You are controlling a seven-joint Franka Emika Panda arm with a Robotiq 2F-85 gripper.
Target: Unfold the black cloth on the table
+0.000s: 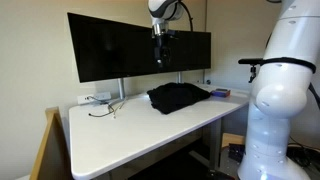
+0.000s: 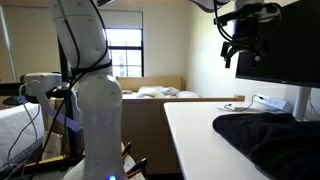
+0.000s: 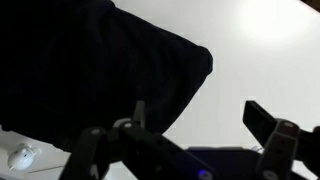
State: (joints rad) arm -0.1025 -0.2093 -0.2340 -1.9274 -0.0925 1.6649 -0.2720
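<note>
Next, the robot's gripper will move down to the black cloth's top fold (image 1: 168, 86) on the side toward the monitors and close there.
The black cloth (image 1: 178, 96) lies rumpled and folded on the white table (image 1: 130, 130), near its back edge below the monitors. It also shows in an exterior view (image 2: 270, 138) and fills the upper left of the wrist view (image 3: 90, 70). My gripper (image 1: 160, 52) hangs well above the cloth, in front of the monitors; it also shows in an exterior view (image 2: 243, 55). In the wrist view the gripper (image 3: 200, 125) is open and empty, its fingers spread over the cloth's edge and the bare table (image 3: 260, 60).
Two black monitors (image 1: 130, 45) stand along the back of the table. Glasses or a cable (image 1: 103, 106) lie left of the cloth, and a small purple object (image 1: 220, 92) to its right. The robot's white base (image 1: 280, 100) stands beside the table. A bed and a window (image 2: 125, 50) are behind.
</note>
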